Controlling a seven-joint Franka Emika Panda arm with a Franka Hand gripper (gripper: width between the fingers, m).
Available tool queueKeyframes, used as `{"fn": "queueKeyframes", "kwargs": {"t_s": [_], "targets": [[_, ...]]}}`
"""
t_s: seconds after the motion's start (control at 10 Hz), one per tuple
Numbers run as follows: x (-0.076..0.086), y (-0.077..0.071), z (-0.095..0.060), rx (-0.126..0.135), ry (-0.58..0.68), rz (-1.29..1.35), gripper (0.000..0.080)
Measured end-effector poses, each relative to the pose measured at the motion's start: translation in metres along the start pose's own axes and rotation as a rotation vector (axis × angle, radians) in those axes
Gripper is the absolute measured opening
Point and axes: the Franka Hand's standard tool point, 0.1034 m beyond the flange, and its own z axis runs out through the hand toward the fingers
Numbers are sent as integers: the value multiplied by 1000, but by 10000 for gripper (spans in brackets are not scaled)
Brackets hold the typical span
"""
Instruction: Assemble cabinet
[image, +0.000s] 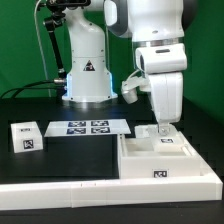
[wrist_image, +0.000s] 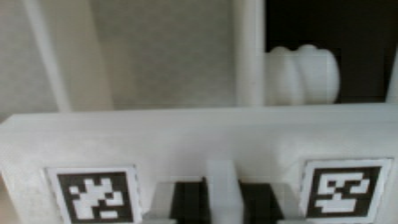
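Note:
My gripper will drop the small white tagged piece across the edge of the big white box (image: 169, 145), at its end nearest my base.
The cabinet's big white box (image: 165, 165) lies at the exterior view's right, with a tag on its front wall. My gripper (image: 165, 127) holds a small white tagged piece (image: 166, 143) and is bringing it to its place on the box. In the wrist view the gripper (wrist_image: 222, 192) has its black fingers (wrist_image: 187, 203) close together on a narrow white ridge of that piece (wrist_image: 196, 140), between its two tags. Another loose white cabinet piece (image: 27, 137) with a tag lies at the exterior view's left.
The marker board (image: 86, 127) lies flat in the middle of the black table. The arm's white base (image: 85, 75) stands behind it. A white ribbed round part (wrist_image: 299, 75) shows beyond the held piece in the wrist view.

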Motion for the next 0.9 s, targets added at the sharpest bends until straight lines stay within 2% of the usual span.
{"fn": "queueKeyframes", "kwargs": {"t_s": [0.6, 0.9], "targets": [[-1, 37, 1, -23, 13, 13, 71], [0, 40, 2, 6, 3, 8, 71]]}}
